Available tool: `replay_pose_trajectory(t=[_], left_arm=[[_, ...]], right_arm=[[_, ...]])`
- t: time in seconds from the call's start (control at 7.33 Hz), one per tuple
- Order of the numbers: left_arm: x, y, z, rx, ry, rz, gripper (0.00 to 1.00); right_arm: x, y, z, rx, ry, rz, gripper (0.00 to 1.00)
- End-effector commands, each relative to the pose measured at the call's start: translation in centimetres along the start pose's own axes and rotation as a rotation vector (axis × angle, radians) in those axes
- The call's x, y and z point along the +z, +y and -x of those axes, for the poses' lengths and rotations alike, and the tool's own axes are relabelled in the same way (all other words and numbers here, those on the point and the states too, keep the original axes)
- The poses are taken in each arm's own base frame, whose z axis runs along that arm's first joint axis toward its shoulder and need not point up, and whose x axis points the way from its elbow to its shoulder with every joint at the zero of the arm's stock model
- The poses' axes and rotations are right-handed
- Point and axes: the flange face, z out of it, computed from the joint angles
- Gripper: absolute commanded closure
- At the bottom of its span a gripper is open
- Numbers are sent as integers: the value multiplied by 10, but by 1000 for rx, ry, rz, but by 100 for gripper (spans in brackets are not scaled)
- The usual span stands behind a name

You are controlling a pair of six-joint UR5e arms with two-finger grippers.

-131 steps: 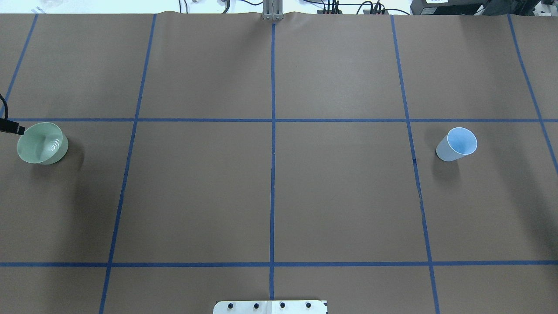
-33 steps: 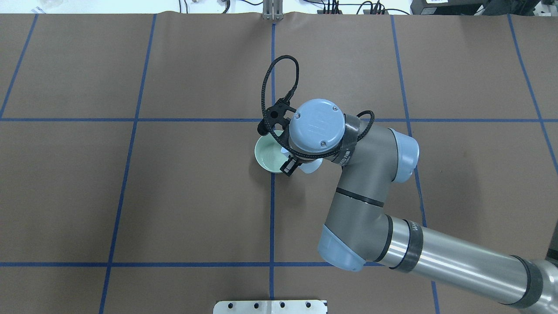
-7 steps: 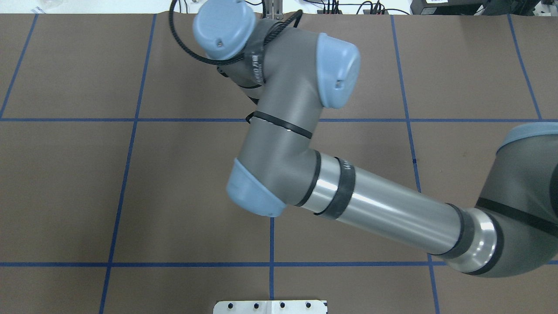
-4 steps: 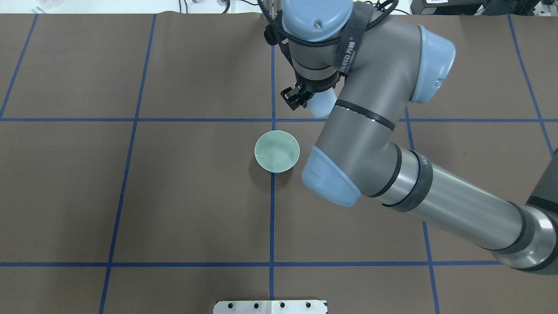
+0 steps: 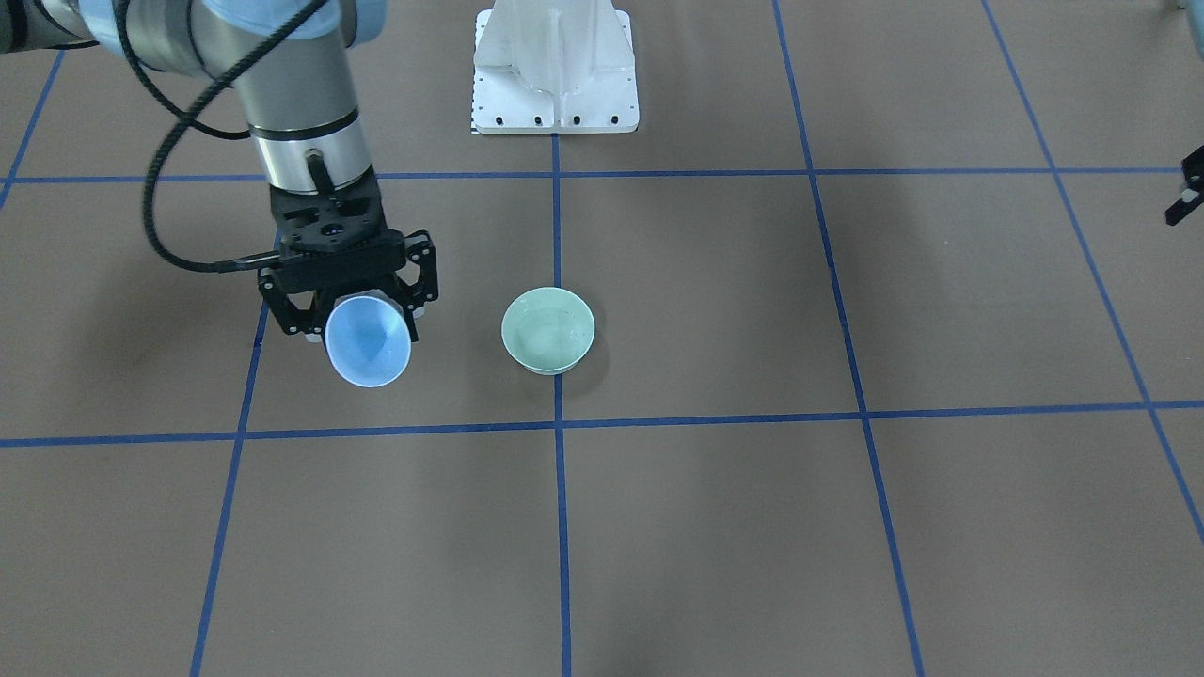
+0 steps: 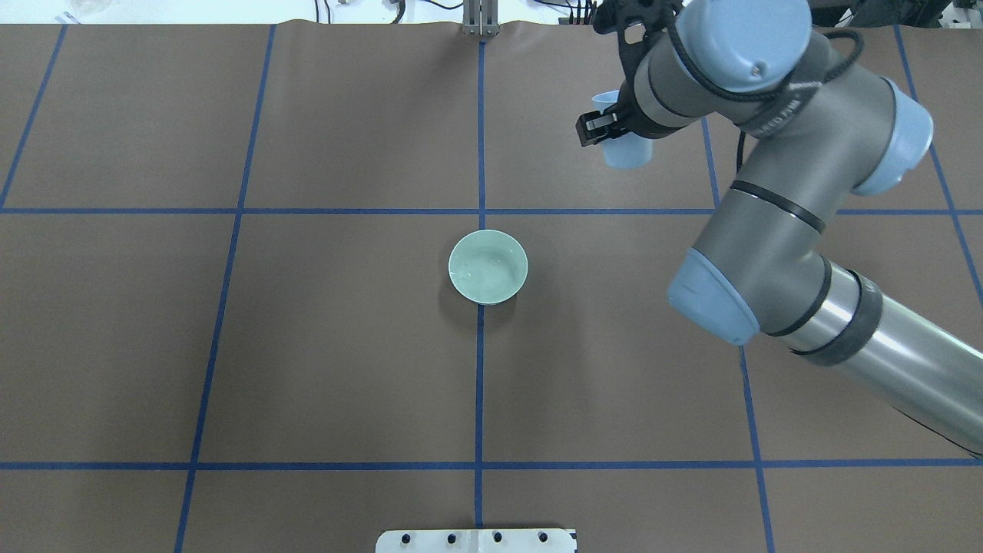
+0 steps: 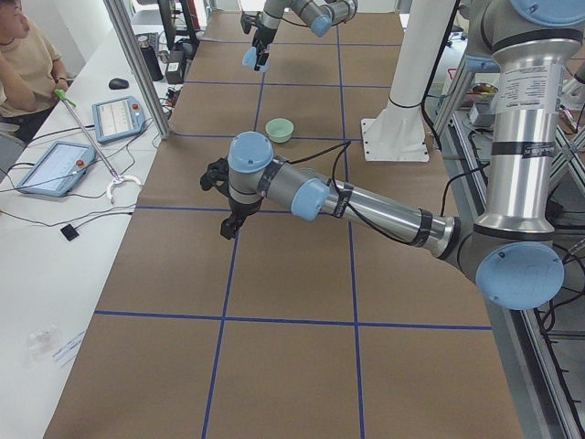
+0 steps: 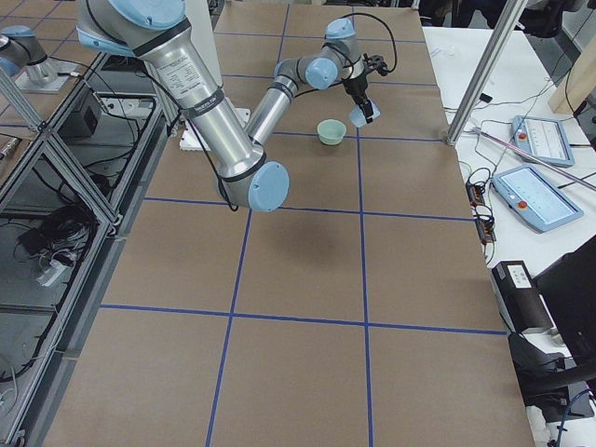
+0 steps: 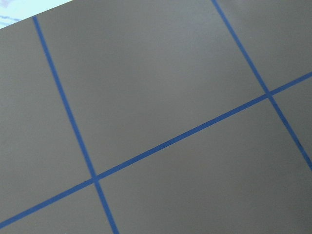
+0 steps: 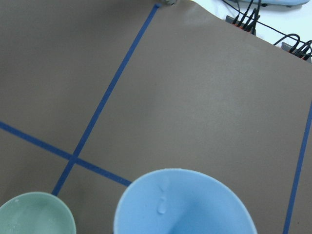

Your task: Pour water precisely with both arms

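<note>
I will put the light blue cup, now held tilted above the table, down with my right gripper on bare table across the blue tape line (image 5: 143,369), away from the bowl.
My right gripper (image 5: 360,318) is shut on a light blue cup (image 5: 368,350) and holds it tilted above the table, mouth towards the operators' side. In the overhead view this gripper (image 6: 613,129) and the cup (image 6: 628,148) are beyond and to the right of a pale green bowl (image 6: 488,266). The bowl stands at the table's middle and looks empty. The right wrist view shows the cup (image 10: 185,204) with droplets on its inner wall, and the bowl (image 10: 34,217). My left gripper (image 5: 1183,196) hangs at the table's left end, empty; I cannot tell how its jaws stand.
The brown table cover (image 6: 307,346) is marked with blue tape lines. The white pedestal (image 5: 555,66) stands at the robot's side. In the exterior left view, a side table (image 7: 64,174) with tablets and an operator (image 7: 23,55) runs along the left edge.
My right arm has carried the blue cup away from the bowl, to the right and farther from the robot. The bowl has moved from the left end to the middle.
</note>
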Motion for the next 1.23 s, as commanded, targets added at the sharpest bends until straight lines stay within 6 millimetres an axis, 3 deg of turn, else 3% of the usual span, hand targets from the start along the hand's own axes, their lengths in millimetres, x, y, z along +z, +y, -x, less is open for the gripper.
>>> replay_pose_trajectory(t=[0.0,0.27,0.68,0.82,0.95,1.09], left_arm=[[44,-29,-67,-77,82,-14,0],[67,-59,-115,-201,74,-24,0],[144,-97,-235,-300,22,-47,0],[161,-104,-271,-324,39,-45,0],[169,-108,-297,-338,50,-47,0],[170,-112,-309,-353,53,-42,0]], right_arm=[[9,30,-59,129,95,-141,100],[32,74,-114,247,168,-279,100],[51,189,-237,251,152,-463,100],[62,215,-260,245,172,-510,100],[87,240,-268,227,193,-542,100],[118,269,-259,187,223,-589,100]])
